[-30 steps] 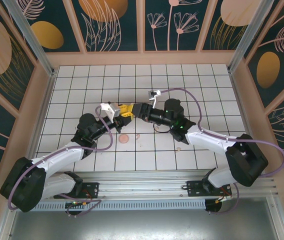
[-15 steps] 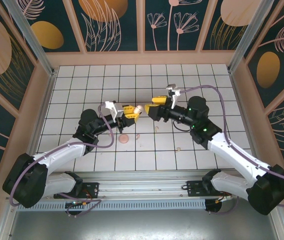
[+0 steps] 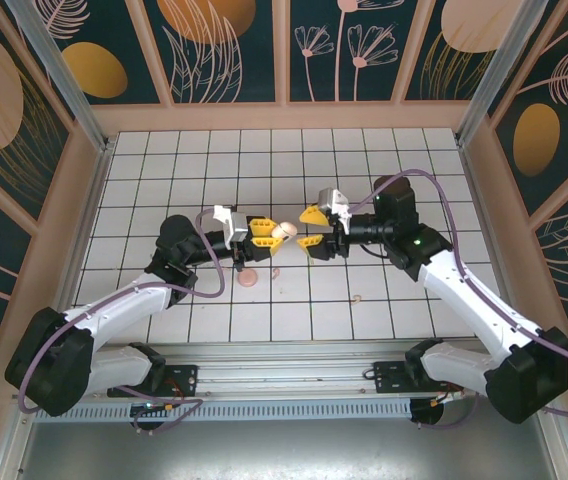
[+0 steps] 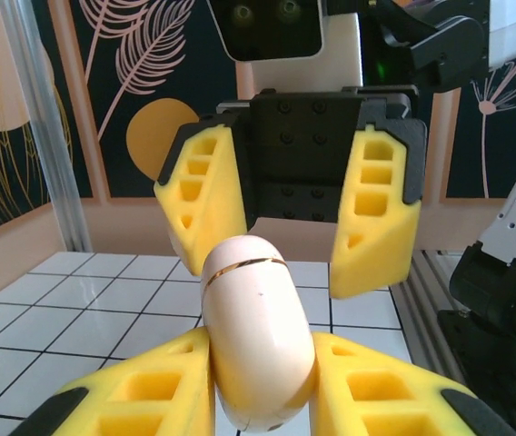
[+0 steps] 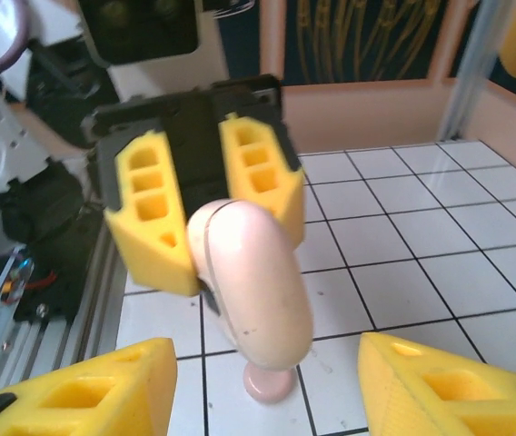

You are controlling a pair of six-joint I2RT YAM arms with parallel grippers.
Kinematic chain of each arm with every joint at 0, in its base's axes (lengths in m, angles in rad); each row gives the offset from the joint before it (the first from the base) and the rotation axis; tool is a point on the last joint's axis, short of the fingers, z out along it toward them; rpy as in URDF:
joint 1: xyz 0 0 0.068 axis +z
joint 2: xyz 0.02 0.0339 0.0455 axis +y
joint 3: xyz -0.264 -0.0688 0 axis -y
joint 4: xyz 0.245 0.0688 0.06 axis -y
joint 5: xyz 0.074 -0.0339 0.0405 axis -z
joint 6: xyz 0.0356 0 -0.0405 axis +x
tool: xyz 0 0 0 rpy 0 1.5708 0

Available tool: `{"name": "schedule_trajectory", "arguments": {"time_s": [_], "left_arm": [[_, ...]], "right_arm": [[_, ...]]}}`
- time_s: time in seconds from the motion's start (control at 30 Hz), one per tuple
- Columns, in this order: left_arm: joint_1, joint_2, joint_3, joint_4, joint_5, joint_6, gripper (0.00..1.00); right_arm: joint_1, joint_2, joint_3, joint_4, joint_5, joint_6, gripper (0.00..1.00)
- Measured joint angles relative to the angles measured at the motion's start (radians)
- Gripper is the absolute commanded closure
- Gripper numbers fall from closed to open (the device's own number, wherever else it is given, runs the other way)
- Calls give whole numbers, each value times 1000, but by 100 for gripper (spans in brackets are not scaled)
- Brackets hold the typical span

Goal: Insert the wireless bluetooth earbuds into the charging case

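Observation:
I can see the case's seam end leaning toward my right gripper, so I need to hold that end with my right gripper and tilt it up while my left gripper takes the case's base [image 4: 263, 377].
The pale pink charging case [image 4: 258, 327] is closed, with a thin gold seam. It is held edge-on above the table, and my left gripper [image 4: 260, 363] is shut on its lower half. From above, the left gripper [image 3: 264, 232] points right with the case [image 3: 282, 231] at its tip. My right gripper [image 3: 316, 229] faces it, open. Its yellow fingers [image 5: 85, 391] stand wide on either side of the case [image 5: 258, 282] without touching it. Two tiny pale earbuds lie on the tiles, one [image 3: 275, 271] below the grippers and one [image 3: 357, 297] further right.
A flat pink disc [image 3: 249, 278] lies on the white gridded table [image 3: 164, 170] under the left gripper, and the same disc [image 5: 270, 381] shows below the case in the right wrist view. Wooden walls surround the table. The rail with the arm bases [image 3: 284, 355] runs along the near edge.
The right gripper drew back from the left gripper's tip, turned its jaws and now faces the case. The left gripper shifted slightly right, still holding the case.

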Motion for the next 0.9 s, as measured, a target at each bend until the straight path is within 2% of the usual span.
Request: {"name": "schedule_trajectory", "arguments": {"time_s": [0.23,0.4,0.63,0.77,0.83,0.9], "left_arm": [[0,-4,7,-11,27,24,73],[0,-16,7,-11,38,28,73],[0,-24,7,-11,46,27,74],[0,-24,7,-9,61,27,73],[1,-25,7,-8,64,27,71],[1,-25,7,-10,63,31,61]], "right_arm": [[3,73,79,-95,-73,-151,46],[11,111,126,-147,-106,-212,52],[13,143,151,-199,-140,-269,66],[13,151,162,-214,-147,-284,79],[11,151,166,-223,-148,-292,83],[11,151,166,-228,-150,-298,84]]}}
